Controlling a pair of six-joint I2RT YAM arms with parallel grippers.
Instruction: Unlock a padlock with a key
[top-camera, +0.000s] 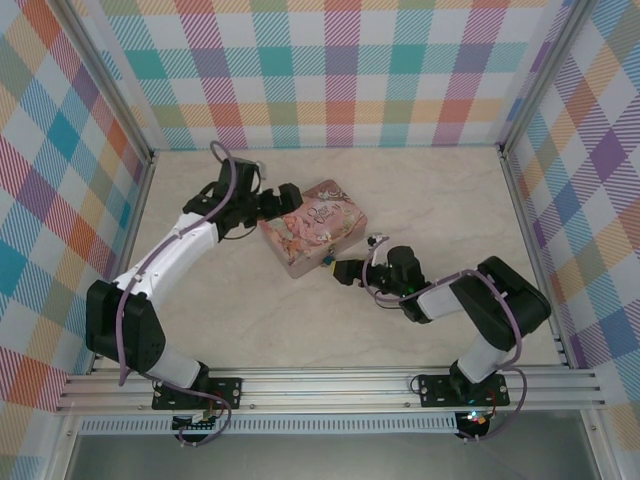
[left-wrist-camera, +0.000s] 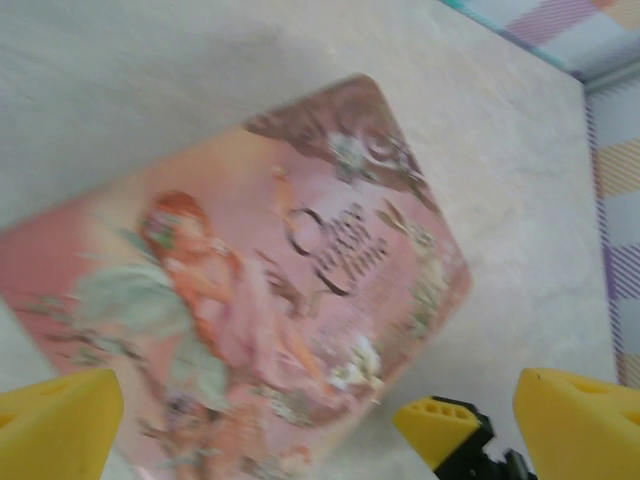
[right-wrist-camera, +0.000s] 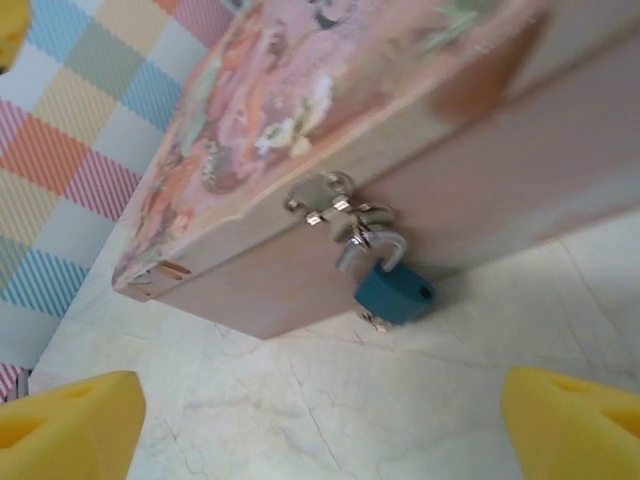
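I will close my right gripper on the padlock's open metal shackle and swing it to work the padlock (right-wrist-camera: 394, 293) free, because the shackle hangs hooked through the hasp.
The padlock (right-wrist-camera: 395, 293) has a blue-teal body and hangs by its silvery shackle (right-wrist-camera: 372, 243) from the hasp (right-wrist-camera: 325, 200) on the pink tin's front wall. One leg of the shackle stands free of the body. A small silvery piece that looks like the key (right-wrist-camera: 374, 319) pokes out under the body. My right gripper (right-wrist-camera: 320, 440) is open just in front of the padlock (top-camera: 328, 263), touching nothing. My left gripper (top-camera: 290, 200) hovers open over the far left corner of the tin (top-camera: 315, 225), its yellow fingers (left-wrist-camera: 55, 420) wide apart above the lid (left-wrist-camera: 250, 290).
The tin lies slantwise in the middle of the marble-look table (top-camera: 430, 190). Checked walls (top-camera: 340, 70) close in the back and both sides. A yellow fingertip of the right gripper (left-wrist-camera: 440, 422) shows beside the tin in the left wrist view.
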